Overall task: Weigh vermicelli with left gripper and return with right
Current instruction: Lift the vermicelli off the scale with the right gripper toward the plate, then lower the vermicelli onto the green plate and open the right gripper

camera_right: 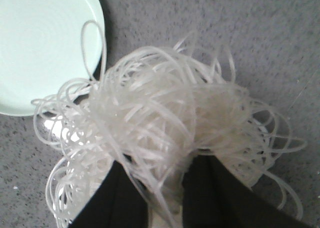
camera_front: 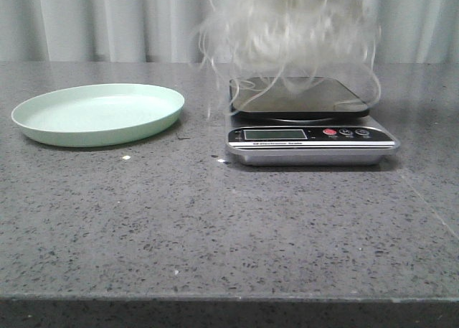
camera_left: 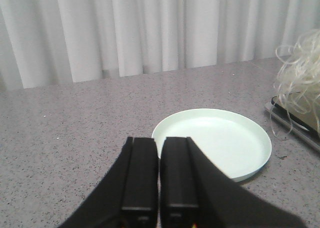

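My right gripper is to put the vermicelli down on the middle of the empty pale green plate (camera_front: 99,102) (camera_right: 22,34).
The vermicelli (camera_front: 287,37), a fluffy mound of whitish looping strands, hangs in the air above the black pan of the kitchen scale (camera_front: 310,127), with a few strands trailing down to the pan. My right gripper (camera_right: 165,160) is shut on the vermicelli (camera_right: 160,113) and holds it up; its fingers are partly buried in the strands. The pale green plate (camera_front: 97,114) lies empty at the left. My left gripper (camera_left: 159,143) is shut and empty, well back from the plate. The vermicelli's edge (camera_left: 300,73) shows in the left wrist view.
The scale (camera_left: 295,120) stands right of the plate on the grey speckled table (camera_front: 215,227). A white curtain (camera_front: 107,19) hangs behind the table. A small white crumb (camera_front: 126,157) lies in front of the plate.
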Robot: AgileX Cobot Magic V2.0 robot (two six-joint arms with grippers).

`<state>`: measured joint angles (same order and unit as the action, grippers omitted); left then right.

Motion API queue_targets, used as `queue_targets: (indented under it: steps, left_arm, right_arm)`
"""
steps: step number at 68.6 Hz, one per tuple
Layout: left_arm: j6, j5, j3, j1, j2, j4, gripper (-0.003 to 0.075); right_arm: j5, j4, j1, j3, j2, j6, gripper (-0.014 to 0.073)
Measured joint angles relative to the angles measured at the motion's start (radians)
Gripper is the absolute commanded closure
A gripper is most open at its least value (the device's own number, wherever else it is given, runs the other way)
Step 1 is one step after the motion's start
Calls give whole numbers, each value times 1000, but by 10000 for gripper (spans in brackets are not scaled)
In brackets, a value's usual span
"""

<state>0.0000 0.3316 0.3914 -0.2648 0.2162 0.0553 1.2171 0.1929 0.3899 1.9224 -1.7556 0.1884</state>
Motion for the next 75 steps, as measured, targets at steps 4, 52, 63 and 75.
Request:
queue_targets:
  steps: [4, 52, 63, 75]
  left_arm:
    - [0, 0, 0, 0, 0, 0, 584]
    - [0, 0, 0, 0, 0, 0, 584]
    - [0, 0, 0, 0, 0, 0, 584]
    - [0, 0, 0, 0, 0, 0, 584]
  right_arm:
    - [9, 15, 0, 51, 2, 0, 435]
    - [-327, 183, 259, 159, -198, 0, 435]
    - [-362, 185, 282, 159, -294, 0, 435]
    - [-367, 185, 282, 159, -360, 0, 435]
